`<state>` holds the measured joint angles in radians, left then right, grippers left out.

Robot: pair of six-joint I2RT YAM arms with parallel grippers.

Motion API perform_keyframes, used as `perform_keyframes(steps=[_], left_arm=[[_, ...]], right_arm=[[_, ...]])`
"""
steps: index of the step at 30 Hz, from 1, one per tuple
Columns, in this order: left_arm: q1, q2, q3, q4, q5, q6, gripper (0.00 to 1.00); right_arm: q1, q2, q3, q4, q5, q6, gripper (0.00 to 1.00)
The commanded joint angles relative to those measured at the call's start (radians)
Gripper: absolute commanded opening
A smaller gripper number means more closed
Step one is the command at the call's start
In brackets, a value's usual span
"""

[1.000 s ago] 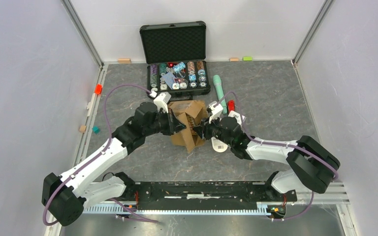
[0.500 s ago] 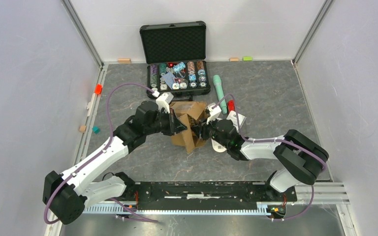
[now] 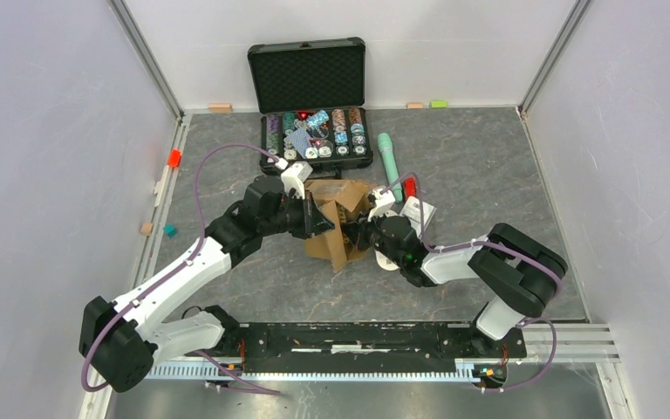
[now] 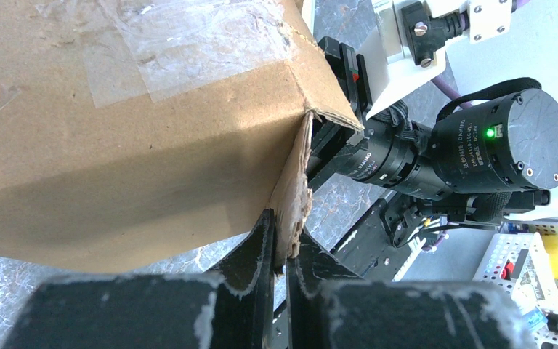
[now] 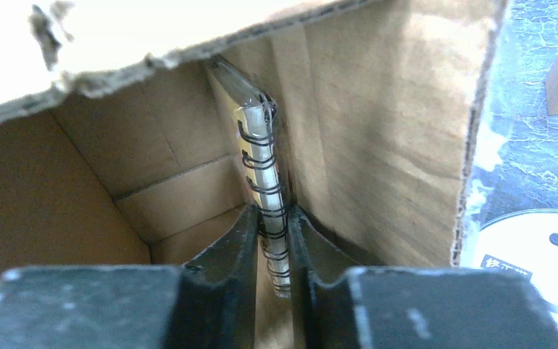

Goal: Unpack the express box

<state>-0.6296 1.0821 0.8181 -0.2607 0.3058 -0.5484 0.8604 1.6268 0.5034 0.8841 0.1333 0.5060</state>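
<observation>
My right gripper should put the notebook down on the grey table (image 3: 439,243) next to the white package, away from the box.
The express box (image 3: 336,218), brown cardboard with clear tape, lies on its side mid-table with its flaps open toward the right. My left gripper (image 3: 314,220) is shut on a torn flap edge of the box (image 4: 116,131); the cardboard is pinched between its fingertips (image 4: 285,236). My right gripper (image 3: 359,232) reaches into the box's open mouth. Inside the box (image 5: 80,189) a spiral-bound notebook (image 5: 258,145) stands on edge against the right wall. My right gripper (image 5: 272,222) is shut on its wire spine.
An open black case of poker chips (image 3: 314,113) stands behind the box. A green cylinder (image 3: 389,161) and a red item (image 3: 409,187) lie to the right of it. A long white package card with rounded ends (image 3: 390,257) lies under my right wrist. Small blocks (image 3: 174,158) sit along the left rail.
My right gripper has pushed deeper into the box and closed on the notebook's spine. The right arm's elbow has swung left. My left gripper keeps its hold on the flap.
</observation>
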Motion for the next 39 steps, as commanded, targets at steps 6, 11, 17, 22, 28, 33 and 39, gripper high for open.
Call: perform_keyframes(steps=[6, 11, 17, 22, 28, 33, 39], left_arm=[[0.007, 0.027, 0.035, -0.255, -0.180, 0.011, 0.02], [0.011, 0.027, 0.062, -0.298, -0.215, -0.032, 0.02], [0.011, 0.044, 0.126, -0.334, -0.190, -0.082, 0.02], [0.023, 0.069, 0.206, -0.379, -0.130, -0.127, 0.02], [0.090, 0.082, 0.232, -0.349, 0.083, -0.204, 0.02], [0.089, 0.053, 0.247, -0.308, 0.190, -0.280, 0.02], [0.095, 0.031, 0.288, -0.353, 0.220, -0.280, 0.02]], right_arm=[[0.004, -0.107, -0.012, -0.062, 0.032, 0.006, 0.00], [0.003, -0.292, 0.021, -0.289, 0.045, -0.021, 0.00], [0.003, -0.462, 0.108, -0.594, 0.076, -0.032, 0.00], [0.002, -0.600, 0.206, -0.873, 0.174, -0.050, 0.00], [-0.048, -0.736, 0.301, -1.133, 0.217, -0.060, 0.00], [-0.175, -0.798, 0.317, -1.256, 0.174, -0.077, 0.00], [-0.290, -0.814, 0.258, -1.306, 0.124, -0.070, 0.00]])
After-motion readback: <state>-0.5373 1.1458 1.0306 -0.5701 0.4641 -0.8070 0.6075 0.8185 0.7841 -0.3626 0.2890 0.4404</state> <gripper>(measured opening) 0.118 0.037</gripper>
